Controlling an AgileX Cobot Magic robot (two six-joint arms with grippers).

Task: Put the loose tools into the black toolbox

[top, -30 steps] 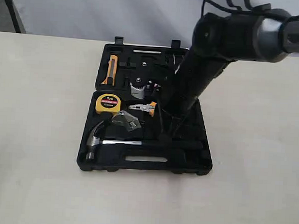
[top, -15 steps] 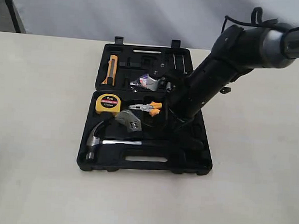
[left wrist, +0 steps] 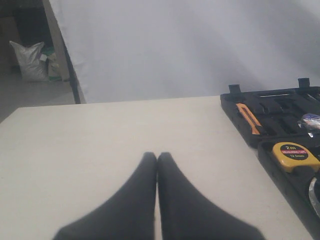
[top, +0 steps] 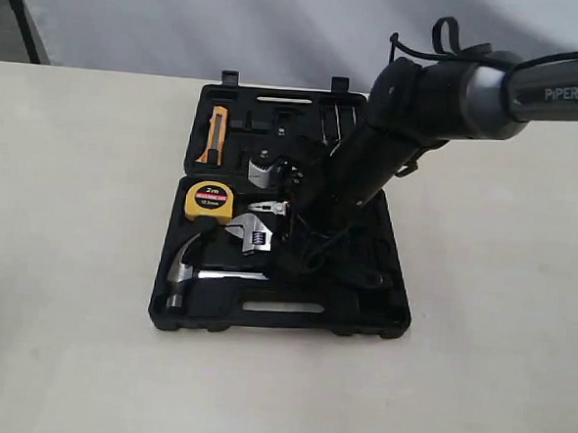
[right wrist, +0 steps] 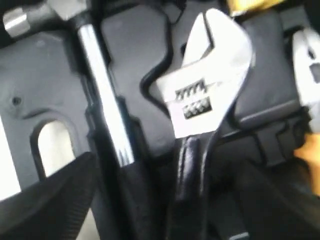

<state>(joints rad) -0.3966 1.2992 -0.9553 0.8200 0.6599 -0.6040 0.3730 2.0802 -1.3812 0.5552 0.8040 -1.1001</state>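
Observation:
The adjustable wrench's silver jaw sits crooked over its hollow, so the robot's right gripper should grab the wrench's black handle (right wrist: 191, 172), lift the wrench and seat it square.
The black toolbox (top: 376, 320) lies open on the table. The claw hammer (top: 192, 270) rests in its near half, and in the right wrist view its shaft (right wrist: 106, 125) shows close up. Beside it lies the adjustable wrench (top: 249, 236), silver jaw (right wrist: 207, 90) pointing away from its black handle. The tape measure (top: 265, 168) sits in the near half. My right gripper (top: 301, 258) hangs low over the near half, open (right wrist: 167, 172), with the wrench handle and hammer shaft between its spread fingers (right wrist: 55, 200). My left gripper (left wrist: 157, 156) is shut over bare table beside the toolbox (left wrist: 240, 120).
A yellow tape measure (top: 209, 202) and small orange-handled pliers (top: 270, 208) lie in the near half. An orange utility knife (top: 216, 134) sits in the far half. The right arm (top: 444, 93) crosses above the case from the right. A sack (left wrist: 30, 60) stands beyond the table.
The right arm swung out to the right, then back left and lower, bringing its gripper down over the wrench handle. The hammer has stayed where it was, but the wrench turned and shifted as it was set down.

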